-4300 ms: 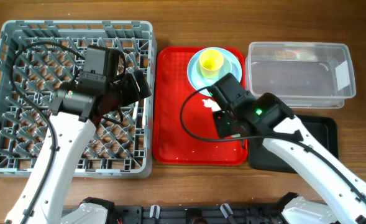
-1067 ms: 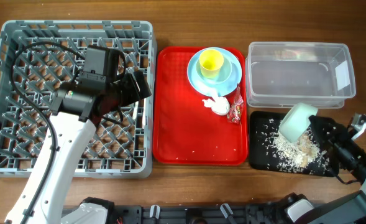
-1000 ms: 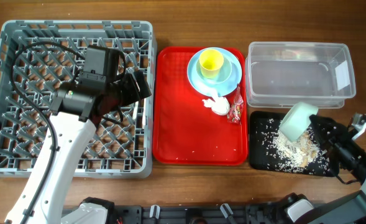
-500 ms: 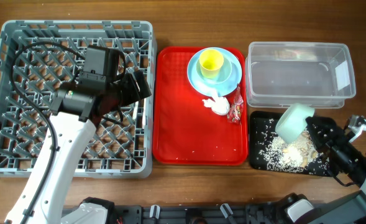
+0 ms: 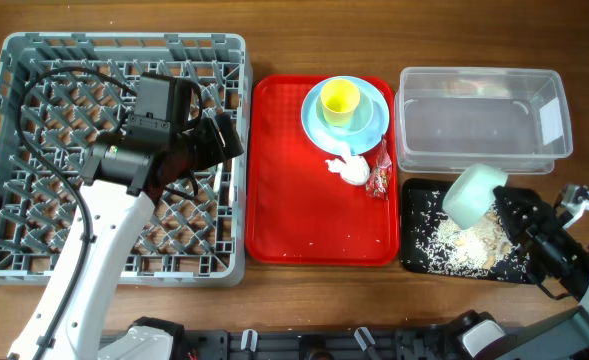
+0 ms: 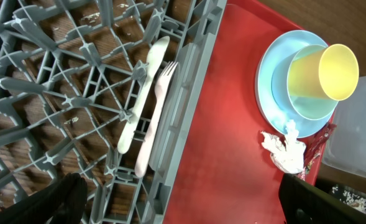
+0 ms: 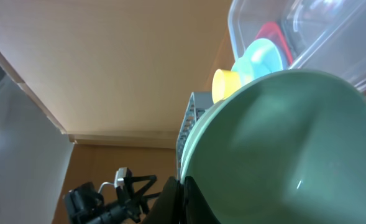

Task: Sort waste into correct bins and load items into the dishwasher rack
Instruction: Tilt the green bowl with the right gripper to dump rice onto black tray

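I should release the mint-green bowl with my right gripper on the red tray's bare front half (image 5: 300, 217), near the grey rack.
My right gripper (image 5: 507, 208) is shut on the rim of the mint-green bowl (image 5: 473, 194) (image 7: 282, 149), held tipped on its side over the black tray (image 5: 516, 262). Pale rice crumbs (image 5: 464, 243) lie in that tray. The yellow cup (image 5: 340, 99) stands in a pale blue bowl on the pale blue plate (image 5: 376, 122) on the red tray (image 5: 284, 180). The white napkin (image 5: 349, 168) and red-and-white wrapper (image 5: 380, 177) lie beside the plate. The white knife (image 6: 140, 99) and fork (image 6: 156, 118) lie in the grey rack (image 5: 34, 60). My left gripper (image 6: 176, 199) is open over the rack's right edge.
The clear tub (image 5: 479, 118) stands behind the black tray at the right. The red tray's front half is bare. The left arm's cable loops over the rack (image 6: 58, 81).
The right gripper carried the green bowl from the red tray to the black tray and tipped it; rice now lies there. In the last second the bowl shifted slightly left. The left arm stayed still.
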Robot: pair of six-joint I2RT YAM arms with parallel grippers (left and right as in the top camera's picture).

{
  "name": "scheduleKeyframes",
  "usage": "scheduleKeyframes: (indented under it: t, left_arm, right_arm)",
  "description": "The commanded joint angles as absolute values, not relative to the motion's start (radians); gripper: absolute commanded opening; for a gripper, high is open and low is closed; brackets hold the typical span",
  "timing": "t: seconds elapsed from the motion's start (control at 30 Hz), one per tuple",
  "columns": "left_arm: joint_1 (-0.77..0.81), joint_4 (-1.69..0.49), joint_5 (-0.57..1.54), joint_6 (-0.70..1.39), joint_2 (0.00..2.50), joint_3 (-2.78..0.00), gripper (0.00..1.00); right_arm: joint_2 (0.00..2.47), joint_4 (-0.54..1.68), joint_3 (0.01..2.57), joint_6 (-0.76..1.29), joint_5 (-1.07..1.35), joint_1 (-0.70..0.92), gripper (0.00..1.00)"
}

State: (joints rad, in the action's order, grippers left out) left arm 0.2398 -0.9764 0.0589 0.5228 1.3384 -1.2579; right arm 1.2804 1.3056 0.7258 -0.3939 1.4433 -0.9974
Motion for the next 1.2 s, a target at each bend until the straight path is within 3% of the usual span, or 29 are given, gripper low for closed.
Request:
scheduleKeyframes:
  t: [0.0, 0.27, 0.4, 0.8, 1.0, 1.17]
  left_arm:
    - [0.236, -0.974, 0.070, 0.536, 1.331, -1.264, 1.00]
    - [0.236, -0.974, 0.070, 0.536, 1.331, -1.264, 1.00]
    - [0.236, -0.974, 0.070, 0.536, 1.331, -1.264, 1.00]
    - [0.236, -0.974, 0.070, 0.536, 1.331, -1.264, 1.00]
    - [0.236, -0.974, 0.070, 0.536, 1.331, -1.264, 1.00]
    - [0.236, -0.974, 0.070, 0.536, 1.331, -1.264, 1.00]
  right_arm:
    - [1.286, 1.249, 0.726, -0.355, 1.492, -0.992, 0.04]
    - [1.272, 1.327, 0.726, -0.393, 1.581, -0.917, 0.04]
    - [1.268, 1.242, 0.726, -0.287, 1.541, -0.873, 0.04]
    - [1.249, 1.240, 0.727, -0.292, 1.531, -0.825, 0.04]
    - [1.197, 1.171, 0.762, -0.241, 1.249, -0.784, 0.04]
    - [1.092, 1.159, 0.868, -0.112, 1.037, -0.622, 0.04]
